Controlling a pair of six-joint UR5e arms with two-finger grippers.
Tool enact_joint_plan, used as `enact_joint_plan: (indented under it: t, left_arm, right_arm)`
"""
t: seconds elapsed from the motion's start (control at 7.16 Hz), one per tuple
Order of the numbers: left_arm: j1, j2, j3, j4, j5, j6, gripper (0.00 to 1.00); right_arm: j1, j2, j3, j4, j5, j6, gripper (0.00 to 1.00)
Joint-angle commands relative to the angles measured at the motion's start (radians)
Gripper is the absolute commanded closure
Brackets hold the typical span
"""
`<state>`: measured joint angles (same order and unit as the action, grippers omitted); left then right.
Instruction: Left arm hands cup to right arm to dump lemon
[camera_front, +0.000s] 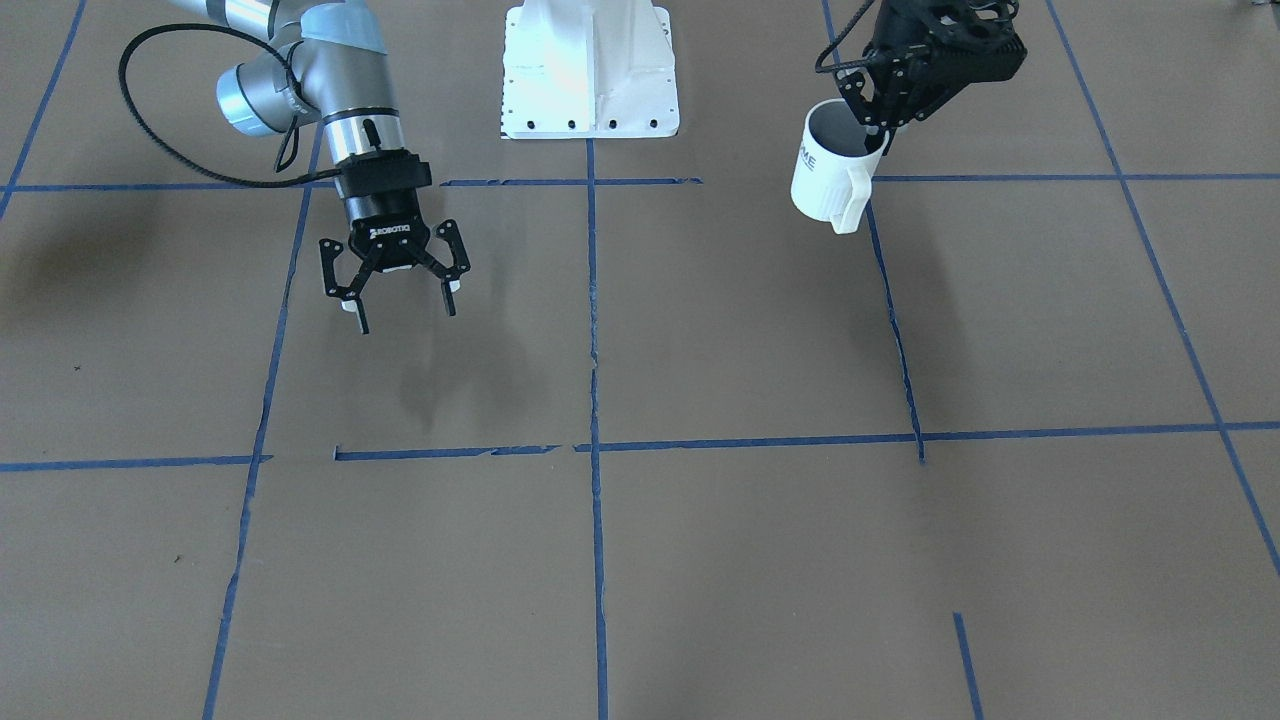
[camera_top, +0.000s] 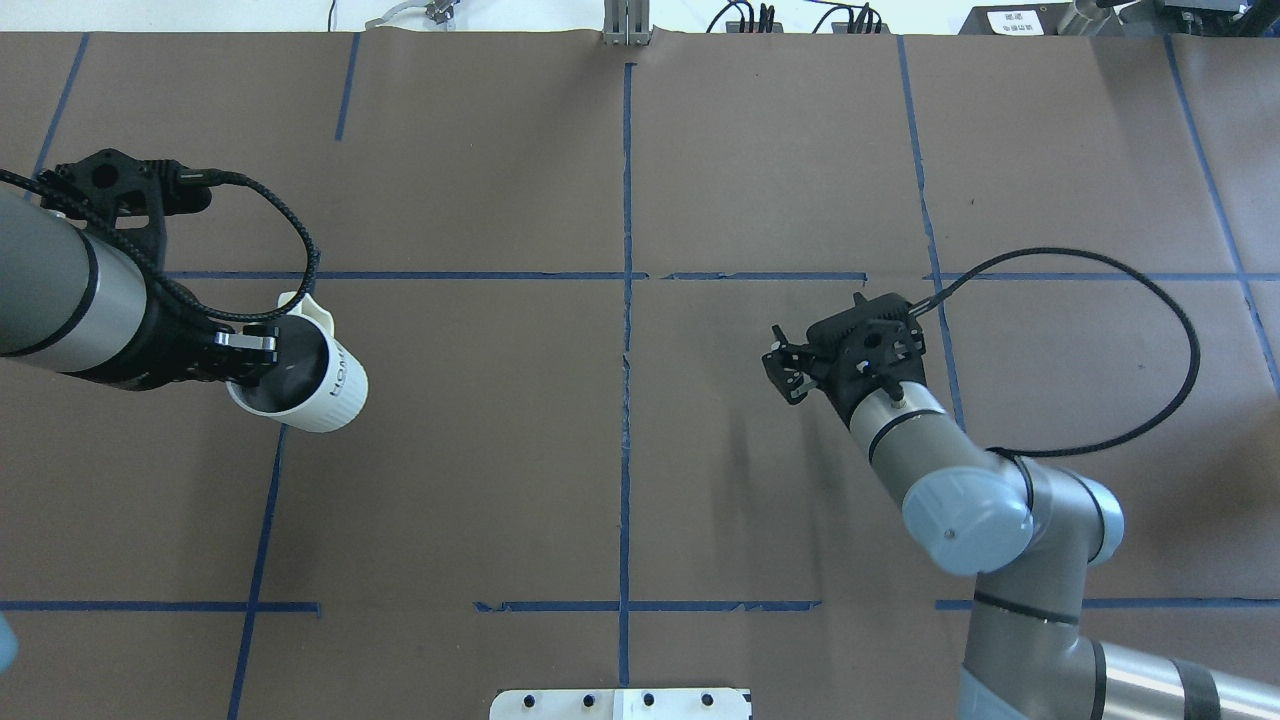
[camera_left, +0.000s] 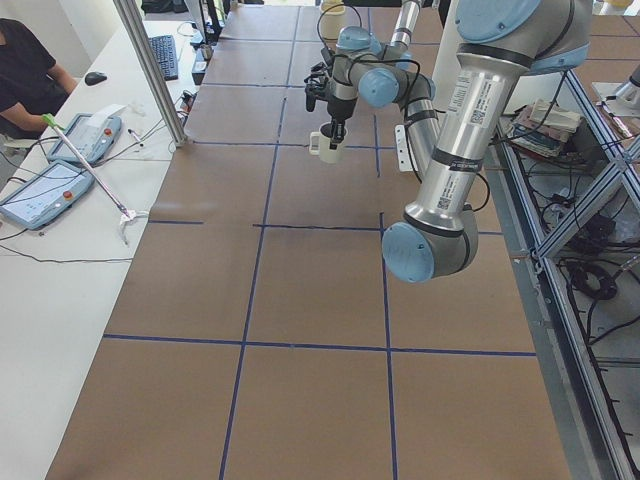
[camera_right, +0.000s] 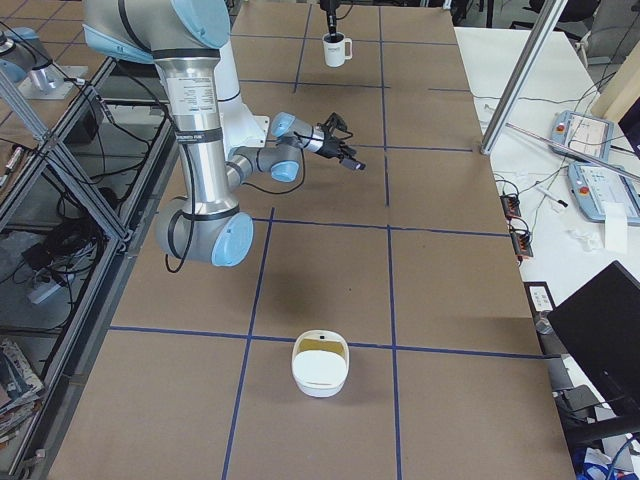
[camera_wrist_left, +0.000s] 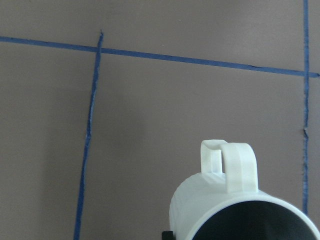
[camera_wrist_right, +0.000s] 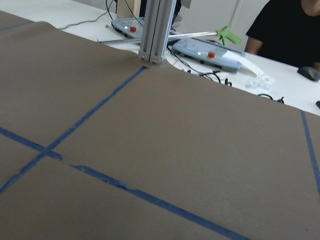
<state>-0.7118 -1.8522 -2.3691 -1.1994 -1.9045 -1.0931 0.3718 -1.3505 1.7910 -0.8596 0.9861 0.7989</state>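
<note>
I will release the cup with my left gripper on the table (camera_front: 1038, 292) between the tape below it and the long slanted tape. The cup is now held above the table.
The cup (camera_front: 828, 180) is a white mug with a grey inside, a squared handle and black lettering. My left gripper (camera_front: 872, 135) is shut on its rim, one finger inside, and holds it above the table. The cup also shows in the overhead view (camera_top: 318, 385), slightly tilted, under my left gripper (camera_top: 258, 352), and in the left wrist view (camera_wrist_left: 235, 200). What the cup holds is hidden; no lemon shows. My right gripper (camera_front: 407, 315) is open and empty, hanging over the table far from the cup, and also shows in the overhead view (camera_top: 783, 368).
The white robot base plate (camera_front: 590, 70) sits at the table's robot side. A white container (camera_right: 320, 365) with something yellowish inside stands near the table's right end. An aluminium post (camera_wrist_right: 156, 30) and operators' desks stand along the far edge.
</note>
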Motion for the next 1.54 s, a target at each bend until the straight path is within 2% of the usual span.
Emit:
enact_joint_plan:
  t: [0.0,0.28,0.42,0.56,0.84,0.98,1.12,1.4]
  left_arm:
    - [-0.064,0.15,0.013,-0.109,-0.034,0.116,1.0]
    - [-0.235,0.243,0.12,-0.198,-0.234,0.325,1.0]
    - [-0.267,0.289,0.204,-0.298,-0.26,0.399,1.0]
    - [-0.287,0.318,0.308,-0.454,-0.261,0.404,1.0]
    - [-0.296,0.386,0.507,-0.807,-0.292,0.397,1.0]
    - [-0.334,0.41,0.528,-0.812,-0.363,0.4,1.0]
    - [-0.336,0.421,0.581,-0.83,-0.37,0.391,1.0]
    - [-0.336,0.423,0.606,-0.83,-0.372,0.386,1.0]
  right_arm:
    - [0.187,-0.006,0.004,-0.054,0.312,-0.003,0.0]
    - [0.364,-0.06,0.022,-0.073,0.619,-0.004,0.0]
    - [0.484,-0.087,0.024,-0.099,0.833,-0.015,0.0]
    - [0.575,-0.09,0.036,-0.146,0.965,-0.017,0.0]
    - [0.607,-0.166,0.134,-0.223,1.009,-0.018,0.0]
    - [0.608,-0.195,0.169,-0.237,1.014,-0.018,0.0]
    - [0.608,-0.228,0.194,-0.236,1.014,-0.018,0.0]
    - [0.608,-0.249,0.223,-0.236,1.014,-0.017,0.0]
